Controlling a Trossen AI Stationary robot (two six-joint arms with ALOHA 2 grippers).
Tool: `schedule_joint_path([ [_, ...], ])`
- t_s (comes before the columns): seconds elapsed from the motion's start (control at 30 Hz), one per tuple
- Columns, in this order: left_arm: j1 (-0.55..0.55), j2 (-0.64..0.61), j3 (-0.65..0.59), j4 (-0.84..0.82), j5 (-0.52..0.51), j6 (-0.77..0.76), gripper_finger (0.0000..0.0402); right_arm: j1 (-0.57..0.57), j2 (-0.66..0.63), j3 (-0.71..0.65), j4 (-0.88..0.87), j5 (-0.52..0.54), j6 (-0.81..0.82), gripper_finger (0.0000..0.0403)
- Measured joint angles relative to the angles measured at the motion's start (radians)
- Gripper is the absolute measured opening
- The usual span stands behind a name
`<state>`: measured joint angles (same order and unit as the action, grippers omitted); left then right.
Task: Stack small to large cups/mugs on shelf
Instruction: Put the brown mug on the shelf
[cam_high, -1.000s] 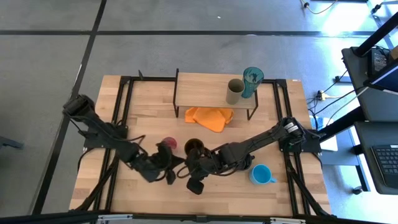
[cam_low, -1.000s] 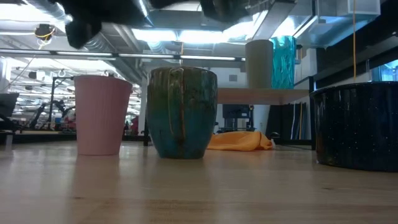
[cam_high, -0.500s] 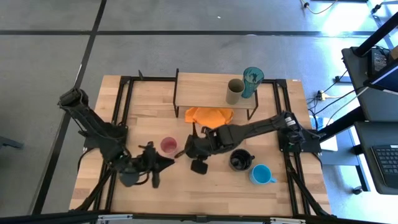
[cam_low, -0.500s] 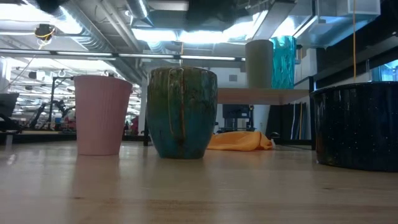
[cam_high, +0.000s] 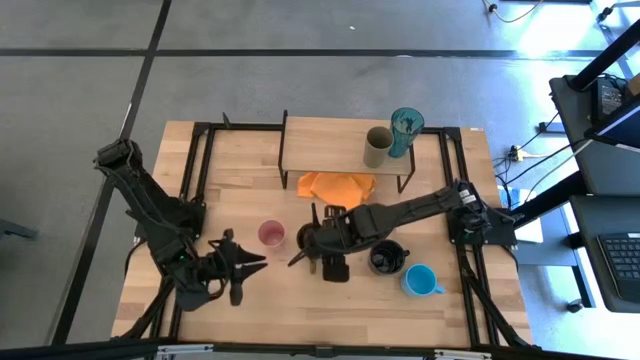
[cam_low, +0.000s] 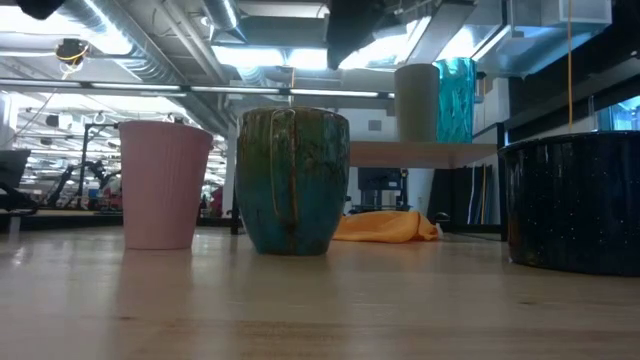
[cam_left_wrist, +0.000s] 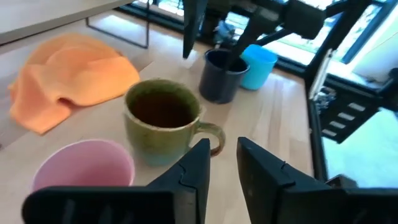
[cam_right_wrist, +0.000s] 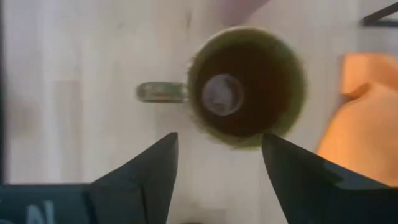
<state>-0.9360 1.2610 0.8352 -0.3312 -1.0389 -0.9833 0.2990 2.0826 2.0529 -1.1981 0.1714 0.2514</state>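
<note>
The opening of the mustard-brown mug is wider than my right gripper can span between its fingers, so next I put one finger inside and pinch the mug's rim (cam_right_wrist: 200, 121) next to the handle.
The mustard-brown mug (cam_high: 304, 234) stands on its base on the table between the pink cup (cam_high: 270, 234) and the black mug (cam_high: 387, 257); the light blue mug (cam_high: 420, 280) stands near the right front. The olive-grey cup (cam_high: 378, 147) and teal tumbler (cam_high: 405, 130) stand on the shelf (cam_high: 320, 145). My right gripper (cam_right_wrist: 217, 146) is open and hovers above the mustard-brown mug (cam_right_wrist: 245, 84), whose handle (cam_right_wrist: 161, 92) sticks out sideways. My left gripper (cam_high: 235, 270) is slightly open and empty, left of the pink cup (cam_left_wrist: 84, 165).
An orange cloth (cam_high: 337, 187) lies crumpled in front of the shelf, just behind the mustard-brown mug. Black frame rails (cam_high: 200, 180) run along the table's left and right sides.
My left gripper has drawn back from the pink cup toward the table's left edge. My right gripper has moved from the near edge toward the far side and now stands over the mustard-brown mug; its arm has uncovered the black mug. No cup has moved.
</note>
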Motion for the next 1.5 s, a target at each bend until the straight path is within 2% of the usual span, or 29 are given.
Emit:
schedule_joint_path([
  [0.13,0.000,0.000,0.000,-0.047,0.000,-0.035,0.0076,0.009,0.000,-0.004,0.011,0.042,-0.048,0.0224],
  [0.3,0.001,0.000,0.000,-0.054,-0.007,-0.036,0.0076,0.010,0.003,-0.061,0.057,-0.015,-0.047,0.0212],
  [0.43,0.002,0.000,0.000,-0.054,-0.014,-0.039,0.0077,0.017,0.003,-0.095,0.093,-0.015,-0.049,0.0209],
  [0.93,0.008,0.001,0.000,-0.061,-0.019,-0.064,0.0075,0.027,0.073,-0.098,0.150,-0.052,-0.104,0.0209],
  [1.3,0.009,0.001,0.000,-0.063,-0.017,-0.065,0.0075,0.027,0.092,-0.098,0.152,0.016,-0.099,0.0207],
  [1.5,0.009,0.001,0.000,-0.065,-0.015,-0.065,0.0075,0.027,0.092,-0.098,0.149,0.018,-0.099,0.0163],
])
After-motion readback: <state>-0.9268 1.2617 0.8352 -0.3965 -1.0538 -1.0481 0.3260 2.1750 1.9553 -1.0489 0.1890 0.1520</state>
